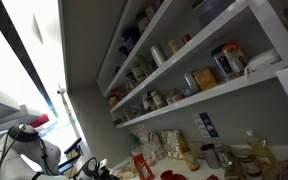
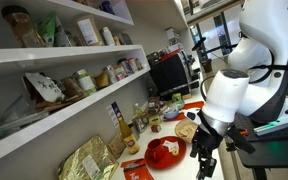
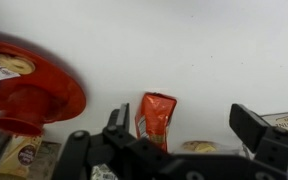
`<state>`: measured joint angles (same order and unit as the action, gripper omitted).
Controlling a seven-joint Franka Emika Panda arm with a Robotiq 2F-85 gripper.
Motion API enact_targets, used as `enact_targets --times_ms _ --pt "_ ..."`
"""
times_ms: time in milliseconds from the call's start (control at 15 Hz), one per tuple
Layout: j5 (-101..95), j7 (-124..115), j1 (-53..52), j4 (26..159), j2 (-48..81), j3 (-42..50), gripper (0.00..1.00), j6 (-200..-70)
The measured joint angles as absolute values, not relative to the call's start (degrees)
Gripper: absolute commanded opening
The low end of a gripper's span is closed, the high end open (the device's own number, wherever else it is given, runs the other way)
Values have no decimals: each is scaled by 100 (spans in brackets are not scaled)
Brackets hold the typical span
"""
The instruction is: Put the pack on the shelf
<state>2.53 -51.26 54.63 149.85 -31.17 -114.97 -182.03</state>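
Observation:
The robot's gripper will next move to the pack's narrow top end (image 1: 138,157) (image 3: 155,142) and close there, leaving the wider bottom of the pack free.
The pack (image 3: 156,118) is a red pouch with pale print, standing upright on the white counter in the wrist view. It also shows as a small red pouch below the shelves in an exterior view (image 1: 139,164). My gripper (image 3: 184,128) is open and empty, a short way in front of the pack, which lies nearer the left finger. In an exterior view the gripper (image 2: 203,162) hangs low over the counter. The shelf (image 2: 79,110) is the lowest white board, lined with jars and bags, and it shows in both exterior views (image 1: 209,97).
A red plate (image 3: 29,85) with food on it sits left of the pack and also shows in an exterior view (image 2: 164,152). Gold bags (image 2: 89,160), bottles and jars crowd the counter under the shelf. Higher white boards (image 2: 54,52) hold more jars.

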Motion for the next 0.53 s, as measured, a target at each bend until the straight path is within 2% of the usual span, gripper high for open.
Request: enact_targets --times_ms 533 --pt "465 -4965 5471 14981 -3144 -11498 100 -18205"
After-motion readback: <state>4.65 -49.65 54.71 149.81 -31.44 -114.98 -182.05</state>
